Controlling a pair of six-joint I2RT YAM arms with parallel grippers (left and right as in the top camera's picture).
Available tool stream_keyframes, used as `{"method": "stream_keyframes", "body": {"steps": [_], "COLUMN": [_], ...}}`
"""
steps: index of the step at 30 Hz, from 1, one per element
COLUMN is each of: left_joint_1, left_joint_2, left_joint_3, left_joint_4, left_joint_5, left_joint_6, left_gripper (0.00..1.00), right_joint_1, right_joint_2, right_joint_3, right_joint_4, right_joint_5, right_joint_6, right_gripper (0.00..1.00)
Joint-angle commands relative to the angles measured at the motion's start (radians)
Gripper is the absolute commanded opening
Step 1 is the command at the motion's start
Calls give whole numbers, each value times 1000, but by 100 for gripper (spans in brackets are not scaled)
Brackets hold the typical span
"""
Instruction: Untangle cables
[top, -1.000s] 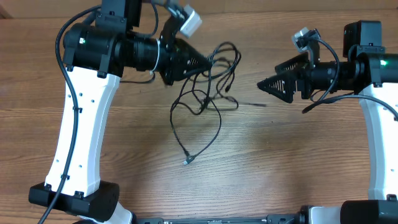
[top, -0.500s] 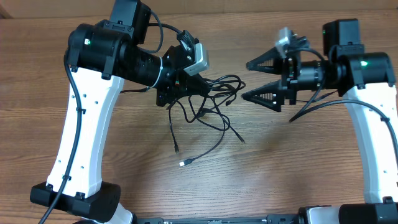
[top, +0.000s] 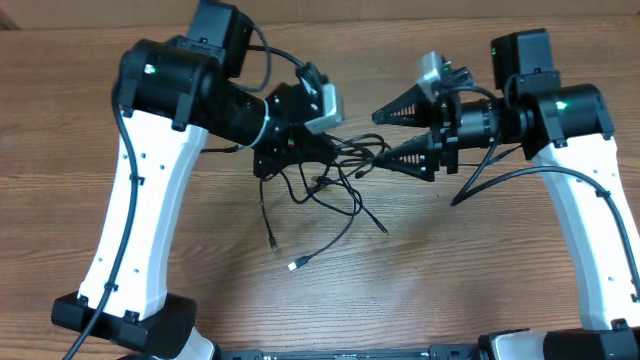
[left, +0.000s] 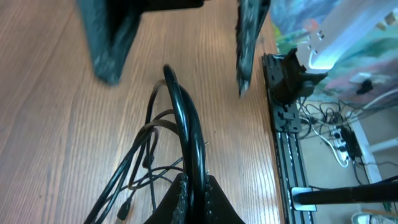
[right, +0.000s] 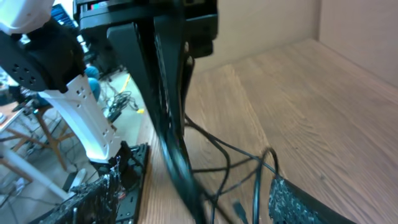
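Note:
Next, my right gripper takes the loop's top (left: 169, 73) while my left gripper, which pinches the loop's strands tight together, opens to loosen them.
The cables (top: 345, 172) are thin black cords in a loose tangle at mid-table, with plug ends trailing at the front (top: 297, 264). My left gripper (top: 326, 148) is shut on a loop of them. In the left wrist view the jaws (left: 194, 190) pinch that black cable loop (left: 182, 112), which arches away over the wood. My right gripper (top: 378, 138) faces it from the right, open, one finger on each side of the tangle's right edge. In the right wrist view a blurred cable strand (right: 177, 143) runs between the right gripper's (right: 186, 190) parted fingers (right: 298, 199).
The wooden table (top: 480, 280) carries both arm bases, the left base (top: 130, 320) at the front left. A black rail (left: 283, 149) runs along the table's edge, with floor clutter beyond it. The two grippers stand very close, tip to tip.
My right gripper has swung left up to the tangle and its fingers have narrowed. The left gripper, still holding the cables, has shifted slightly right, and the trailing cable ends slid left.

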Motion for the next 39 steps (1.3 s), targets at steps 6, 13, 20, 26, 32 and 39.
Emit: {"method": "stream_keyframes", "body": {"steps": [6,13,20,26,32,39], "left_joint_1": [-37,-37,-37,-37,-37,-38], "left_joint_2": [-14,-14,-14,-14,-14,-9], "left_joint_3": [8,8,8,8,8,8], "left_joint_4": [10,10,4,-2,-13,-13], "left_joint_5": [-6,-7,-17,-18,-56,-123], "left_joint_6": [34,31,29,21,-2,-13], "left_gripper": [4,18,16,24,37,52], "right_joint_1": [18,20,19,19,19,19], "right_joint_2": [3,3,3,3,3,3], "right_joint_3": [11,11,11,11,11,11], "right_joint_4": [-12,-20,-19,-19,-7,64], "right_joint_5": [-16,11,14,14,13,10], "right_joint_6": [0,0,0,0,5,111], "right_gripper": [10,4,4,4,4,4]}}
